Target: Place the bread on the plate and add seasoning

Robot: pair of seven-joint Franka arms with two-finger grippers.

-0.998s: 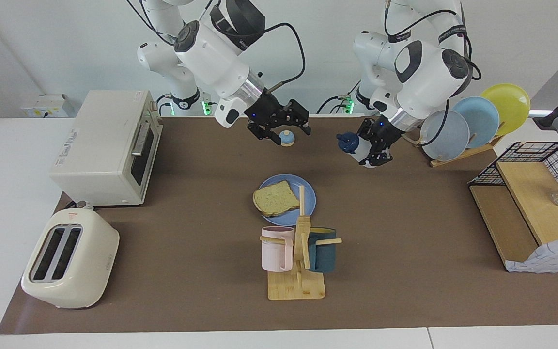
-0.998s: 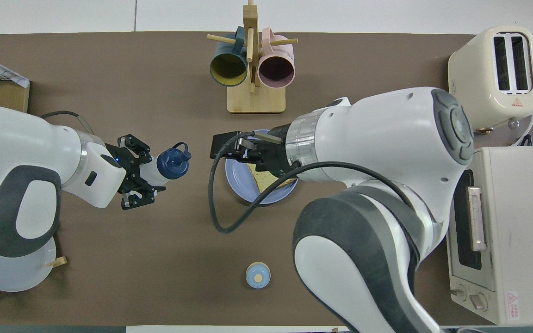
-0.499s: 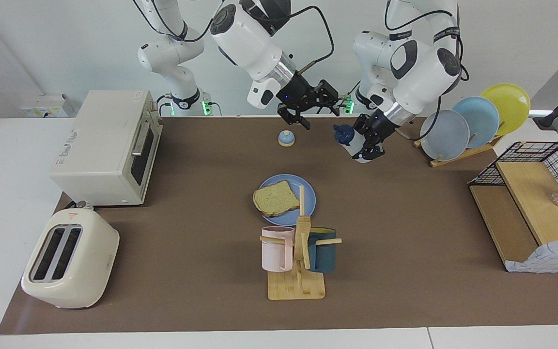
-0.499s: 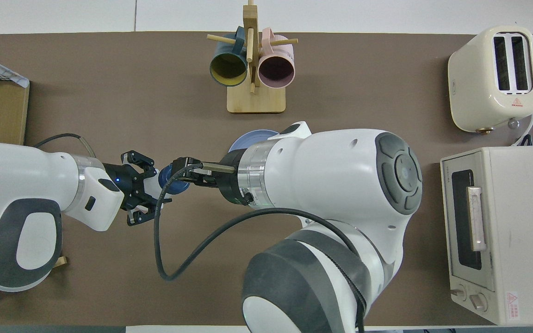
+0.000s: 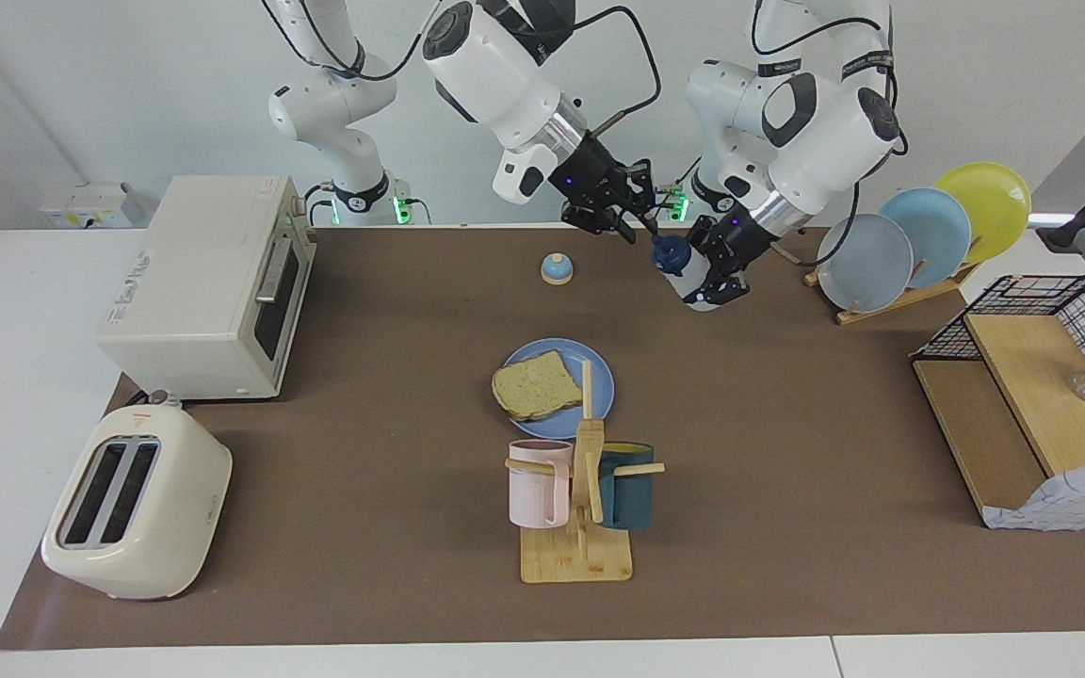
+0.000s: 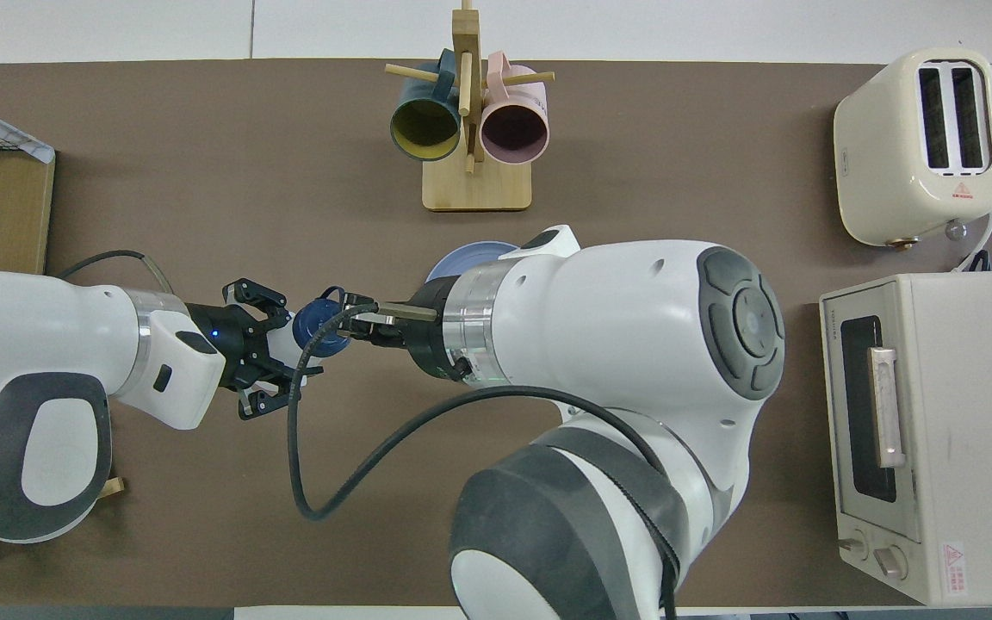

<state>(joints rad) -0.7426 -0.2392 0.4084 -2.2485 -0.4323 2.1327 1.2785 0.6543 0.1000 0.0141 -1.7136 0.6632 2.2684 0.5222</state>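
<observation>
My right gripper, beside the seasoning's shut cap, should close, shift toward the mug rack and flip the cap up by its edge [image 6: 323, 303].
The bread [image 5: 536, 384] lies on the blue plate [image 5: 601, 379] in the middle of the table, apart from both grippers. In the overhead view the right arm covers the bread, and only a sliver of the plate [image 6: 467, 258] shows. My left gripper [image 5: 714, 273] [image 6: 270, 349] is shut on the seasoning [image 5: 677, 259] [image 6: 315, 325], holding it tilted in the air with the dark cap pointing toward the right arm. My right gripper [image 5: 641, 226] [image 6: 356, 317] has reached across and is right at that cap. Whether it grips the cap does not show.
A small blue bell [image 5: 557, 269] sits near the robots. A mug rack [image 5: 580, 490] stands just past the plate. A toaster [image 5: 137, 499] and an oven [image 5: 208, 282] are at the right arm's end. Upright plates [image 5: 919, 235] and a wire basket [image 5: 1032, 395] are at the left arm's end.
My right gripper has swung from over the plate to the bottle's cap, narrowing on the way. My left gripper has brought the bottle slightly up toward it.
</observation>
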